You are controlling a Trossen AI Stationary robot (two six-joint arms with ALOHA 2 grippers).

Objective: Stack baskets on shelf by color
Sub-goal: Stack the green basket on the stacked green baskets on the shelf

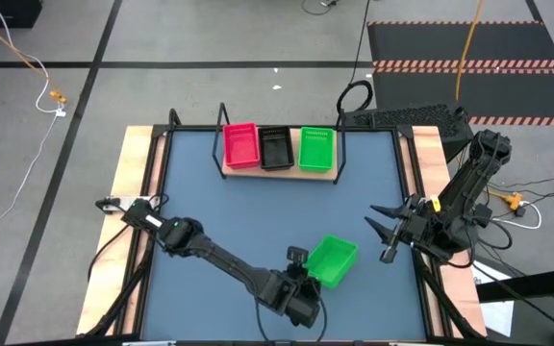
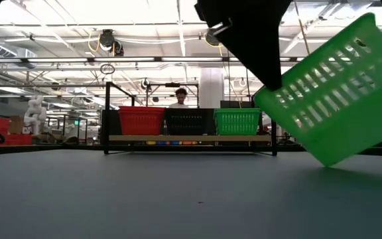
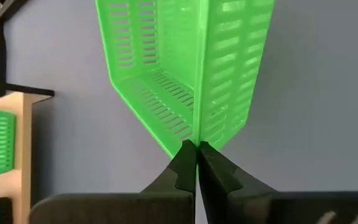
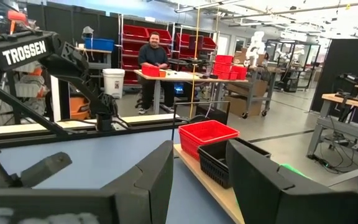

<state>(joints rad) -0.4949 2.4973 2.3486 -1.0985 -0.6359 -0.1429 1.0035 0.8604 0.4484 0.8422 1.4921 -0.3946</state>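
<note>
My left gripper is pinching the green basket near its corner and the basket hangs at a steep tilt, so next I put it down flat and grip farther along the basket's rim [image 3: 202,65].
A bright green mesh basket [image 1: 333,259] [image 2: 330,93] [image 3: 179,62] hangs tilted in my left gripper [image 1: 301,274] [image 3: 196,155] near the table's near edge. The gripper is shut on it. On the light-wood shelf [image 1: 279,173] [image 2: 191,139] at the far side, a red basket [image 1: 241,145] [image 2: 141,121], a black basket [image 1: 276,147] [image 2: 189,121] and a green basket [image 1: 316,149] [image 2: 237,121] rest side by side on their bottoms. My right gripper [image 1: 385,231] [image 4: 197,180] waits open near the table's right edge, touching nothing. My left gripper pinches one side wall of the green basket at its rim [image 3: 197,138], one finger inside the basket and one outside. The fingers come from the basket's near-left side. The basket is lifted clear of the table and tilted, with one lower corner [image 2: 327,161] lowest.
The blue-grey tabletop [image 1: 258,221] lies open between the held basket and the shelf. The shelf's thin black frame [image 1: 222,120] rises at its ends. A person sits at a desk [image 4: 154,56] in the room beyond the table.
</note>
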